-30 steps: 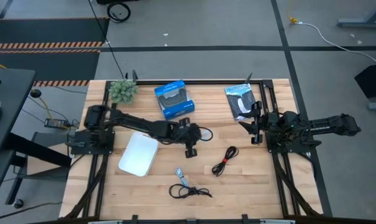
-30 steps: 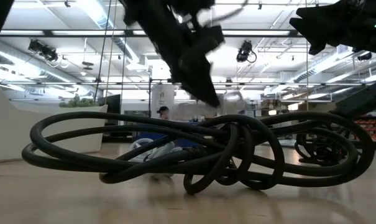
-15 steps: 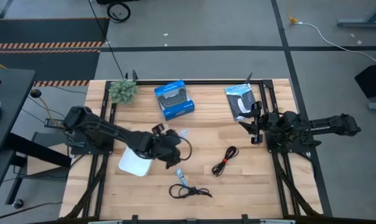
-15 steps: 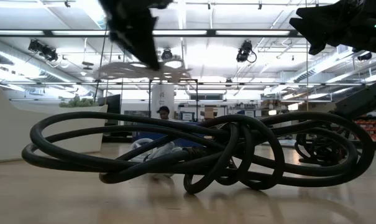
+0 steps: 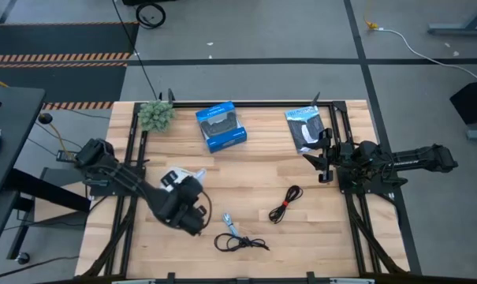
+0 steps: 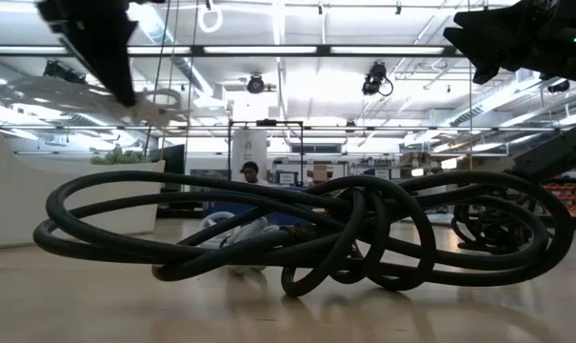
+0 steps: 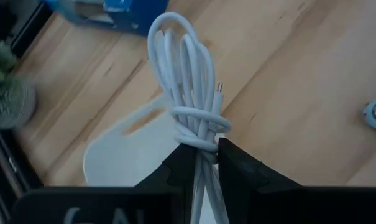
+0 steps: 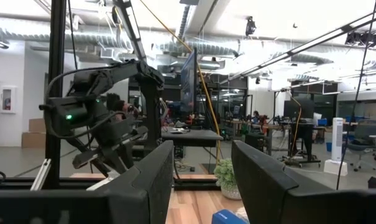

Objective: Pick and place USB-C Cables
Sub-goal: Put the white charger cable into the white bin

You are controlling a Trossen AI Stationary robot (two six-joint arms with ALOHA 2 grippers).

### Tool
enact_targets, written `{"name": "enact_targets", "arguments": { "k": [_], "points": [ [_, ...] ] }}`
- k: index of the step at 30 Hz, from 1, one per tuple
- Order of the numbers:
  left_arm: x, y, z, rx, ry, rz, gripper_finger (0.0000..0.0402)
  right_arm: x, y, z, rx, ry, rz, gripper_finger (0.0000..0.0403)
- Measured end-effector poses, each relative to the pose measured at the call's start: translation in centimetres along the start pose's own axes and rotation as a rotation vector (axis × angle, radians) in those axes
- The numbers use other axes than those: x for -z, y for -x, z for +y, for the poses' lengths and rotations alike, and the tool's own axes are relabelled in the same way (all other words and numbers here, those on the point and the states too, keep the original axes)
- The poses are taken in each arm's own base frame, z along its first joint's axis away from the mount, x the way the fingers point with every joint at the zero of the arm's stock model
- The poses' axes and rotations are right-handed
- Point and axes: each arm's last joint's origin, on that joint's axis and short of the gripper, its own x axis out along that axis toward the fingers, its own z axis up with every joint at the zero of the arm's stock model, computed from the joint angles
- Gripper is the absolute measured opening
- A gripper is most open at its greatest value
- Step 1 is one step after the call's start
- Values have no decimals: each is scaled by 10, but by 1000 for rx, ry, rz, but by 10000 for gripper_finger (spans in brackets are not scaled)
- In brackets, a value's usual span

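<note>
Next, my left gripper releases the white cable inside the white bin (image 5: pixel 176 180) (image 7: pixel 186 193), near its handle hole.
My left gripper (image 7: pixel 203 149) is shut on the white coiled USB-C cable (image 7: pixel 184 74) and hangs above the white bin (image 7: pixel 122 155), left of the table's middle (image 5: pixel 187 211). The black cable with the silvery-grey plug (image 5: pixel 238 239) lies flat near the table's near edge and fills the low view (image 6: pixel 288 238). Right of the table's middle, the black cable with the red tie (image 5: pixel 285 203) lies on the wood. My right gripper (image 5: pixel 321 162) is open and waits at the table's right side, touching nothing. My left gripper pinches the white cable between its two fingers just behind the wrapped waist of the bundle (image 7: pixel 199 124). The fingers lie along the bundle. The looped end (image 7: pixel 175 28) sticks out beyond the fingertips. The cable is lifted clear, over the white bin.
A blue box (image 5: pixel 221 126) and a black-and-white packet (image 5: pixel 307 128) lie by the far edge, and a small green plant (image 5: pixel 155 114) stands at the far left corner. Black frame rails run along both table sides. Bare wood shows in the table's middle.
My left gripper has moved from the table's middle toward the left and near edges, carrying the white cable with it, and now hangs over the white bin. In the low view it has swept from the centre to the left. The two black cables have stayed put.
</note>
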Motion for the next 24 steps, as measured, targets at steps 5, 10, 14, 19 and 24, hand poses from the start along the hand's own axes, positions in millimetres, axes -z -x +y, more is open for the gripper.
{"name": "enact_targets", "arguments": {
  "k": [5, 10, 14, 19, 24],
  "points": [
    [11, 7, 0, -18, 71, -4, 64, 0, 0, 0, 0, 0, 0, 169],
    [17, 4, -1, -65, 119, -5, 64, 0, 0, 0, 0, 0, 0, 169],
    [26, -7, 0, -110, 142, 17, 64, 0, 0, 0, 0, 0, 0, 169],
    [38, -21, 6, -166, 141, 100, 64, 0, 0, 0, 0, 0, 0, 169],
    [46, -30, 7, -169, 56, 140, 64, 0, 0, 0, 0, 0, 0, 169]
  ]
}}
